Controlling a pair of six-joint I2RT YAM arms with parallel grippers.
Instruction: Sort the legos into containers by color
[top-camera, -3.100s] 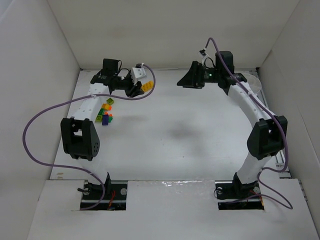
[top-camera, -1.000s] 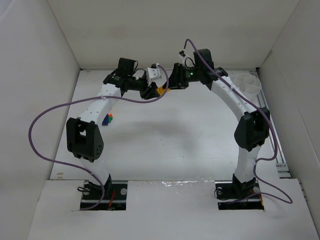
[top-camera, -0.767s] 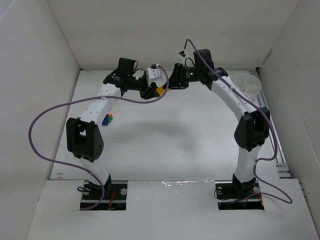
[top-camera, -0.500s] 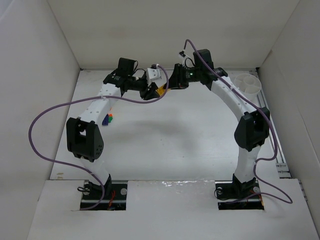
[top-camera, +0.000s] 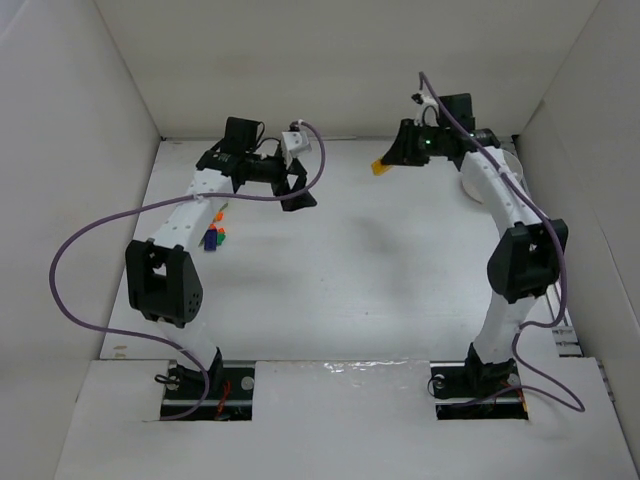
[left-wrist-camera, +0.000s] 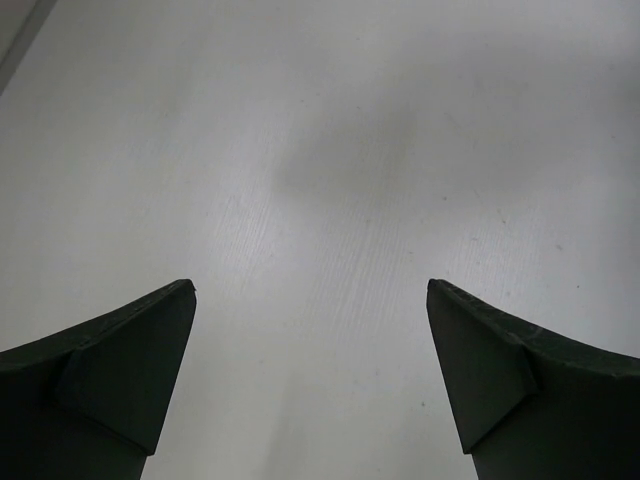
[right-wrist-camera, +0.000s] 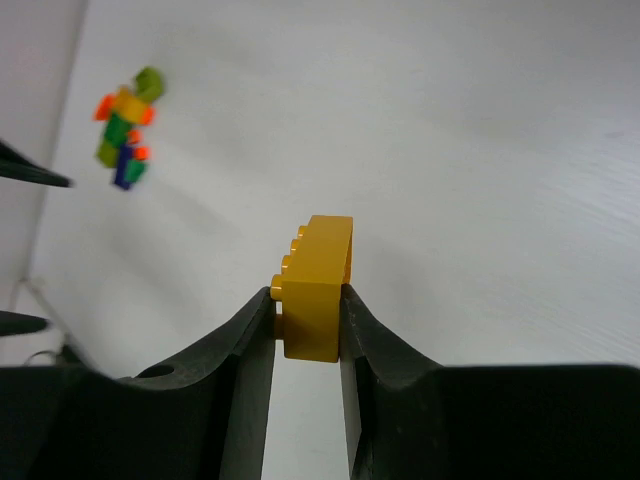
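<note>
I will let go of the yellow lego, held upright over the far table, with my right gripper in the white divided cup's outer compartment (top-camera: 483, 174) nearest the lego pile.
A yellow lego (right-wrist-camera: 318, 290) sits upright between the fingers of my right gripper (right-wrist-camera: 307, 295), which is shut on it. From above, that gripper (top-camera: 388, 163) holds the yellow lego (top-camera: 379, 168) over the far table, left of the white divided cup (top-camera: 470, 189), which the right arm mostly covers. My left gripper (top-camera: 298, 190) stands open over bare table with nothing in it (left-wrist-camera: 310, 290). A small pile of green, orange, blue and yellow legos (top-camera: 212, 235) lies beside the left arm; it also shows as the blurred pile (right-wrist-camera: 125, 130).
White walls close in the table on the left, back and right. The left arm's purple cable (top-camera: 70, 260) loops out over the left side. Both arm bases sit at the near edge.
The left gripper opened, let go of the yellow lego and drew back left. The right gripper closed on that lego and carried it right, toward the cup.
</note>
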